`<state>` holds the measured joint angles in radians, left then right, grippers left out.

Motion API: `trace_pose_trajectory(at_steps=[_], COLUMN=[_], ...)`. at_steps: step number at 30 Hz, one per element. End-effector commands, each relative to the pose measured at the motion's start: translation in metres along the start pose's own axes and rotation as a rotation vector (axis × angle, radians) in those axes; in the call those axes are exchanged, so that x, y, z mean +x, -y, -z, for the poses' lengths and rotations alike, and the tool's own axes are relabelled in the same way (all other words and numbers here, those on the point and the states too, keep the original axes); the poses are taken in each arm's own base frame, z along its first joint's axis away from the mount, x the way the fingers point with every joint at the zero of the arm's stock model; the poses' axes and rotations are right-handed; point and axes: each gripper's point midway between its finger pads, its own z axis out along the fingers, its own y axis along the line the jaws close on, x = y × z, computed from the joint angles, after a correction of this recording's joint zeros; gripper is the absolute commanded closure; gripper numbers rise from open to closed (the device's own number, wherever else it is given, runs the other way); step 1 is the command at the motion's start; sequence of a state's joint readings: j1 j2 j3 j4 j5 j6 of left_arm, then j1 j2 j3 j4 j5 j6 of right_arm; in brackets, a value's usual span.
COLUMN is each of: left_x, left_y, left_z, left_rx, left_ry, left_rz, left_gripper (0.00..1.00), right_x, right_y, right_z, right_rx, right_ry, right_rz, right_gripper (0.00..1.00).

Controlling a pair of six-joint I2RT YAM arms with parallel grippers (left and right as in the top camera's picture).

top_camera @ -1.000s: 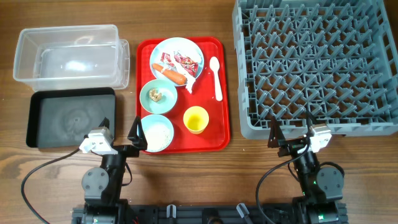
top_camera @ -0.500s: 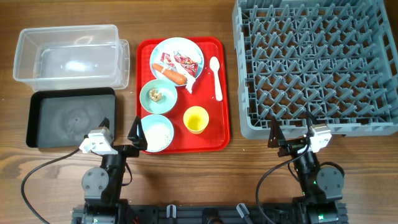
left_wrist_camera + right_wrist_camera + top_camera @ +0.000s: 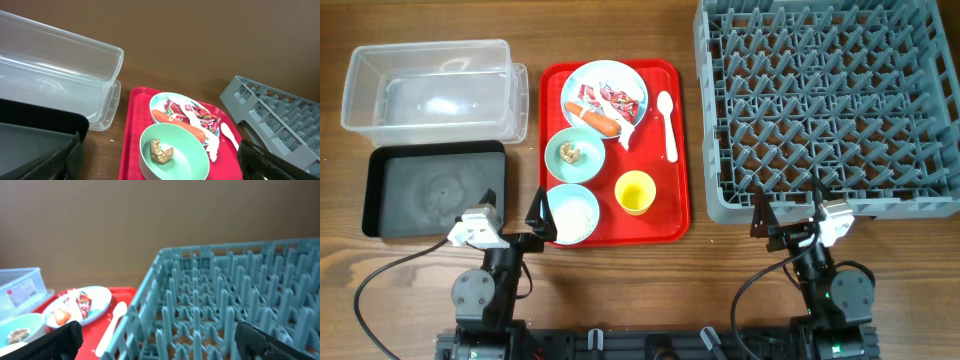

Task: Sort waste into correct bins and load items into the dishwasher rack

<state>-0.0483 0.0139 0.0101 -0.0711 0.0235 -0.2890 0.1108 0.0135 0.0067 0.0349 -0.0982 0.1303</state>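
Observation:
The green bowl with the brown lump in it will be picked up by my left gripper, which will close on the bowl's rim (image 3: 604,158) (image 3: 208,163) facing the white spoon.
On the red serving tray, the pale blue plate (image 3: 592,76) holds an orange carrot piece (image 3: 593,119), a red-and-white wrapper (image 3: 620,97) and crumpled white paper (image 3: 625,131). One green bowl (image 3: 560,146) holds the brown lump (image 3: 570,153). The other bowl (image 3: 555,197) holds white rice (image 3: 574,215). The yellow cup (image 3: 634,192) and white spoon (image 3: 666,124) lie beside them. The clear tub (image 3: 430,90) and black tray (image 3: 435,188) are at the left, the grey rack (image 3: 830,105) at the right. My left gripper (image 3: 512,212) (image 3: 160,167) and right gripper (image 3: 788,212) (image 3: 162,342) are open, empty and high above the table at the front.
The red serving tray (image 3: 670,215) sits between the bins and the rack. The rack's near wall (image 3: 150,310) stands right in front of my right gripper. The black tray's near corner (image 3: 45,135) is close to my left finger. Cables trail at the front edge.

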Motion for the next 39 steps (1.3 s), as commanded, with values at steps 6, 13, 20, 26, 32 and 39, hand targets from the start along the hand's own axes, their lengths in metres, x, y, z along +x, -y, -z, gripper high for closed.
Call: trace_pose_trajectory(at_steps=[6, 13, 20, 26, 32, 39], left_x=[0.001, 0.002, 0.002, 0.002, 0.001, -0.079], left_y=[0.0, 0.0, 0.0, 0.0, 0.002, 0.034], left_z=[0.0, 0.0, 0.0, 0.0, 0.0, 0.0], left_rx=[-0.001, -0.002, -0.002, -0.002, 0.012, 0.021], left_ry=[-0.001, -0.001, -0.001, -0.001, -0.001, 0.003], left_rz=[-0.017, -0.017, -0.017, -0.017, -0.016, -0.025], left_gripper=[0.0, 0.0, 0.0, 0.0, 0.0, 0.0], right_x=[-0.048, -0.147, -0.167, -0.076, -0.028, -0.034], right_y=[-0.039, -0.064, -0.075, -0.058, -0.052, -0.063], right_z=[0.009, 0.026, -0.025, -0.095, -0.121, -0.123], right_rx=[-0.208, -0.277, -0.318, -0.269, -0.268, -0.336], right_ry=[0.165, 0.232, -0.135, -0.79, -0.922, -0.894], right_rz=[0.036, 0.06, 0.041, -0.089, -0.136, -0.157], right_gripper=[0.0, 0.0, 0.0, 0.0, 0.0, 0.0])
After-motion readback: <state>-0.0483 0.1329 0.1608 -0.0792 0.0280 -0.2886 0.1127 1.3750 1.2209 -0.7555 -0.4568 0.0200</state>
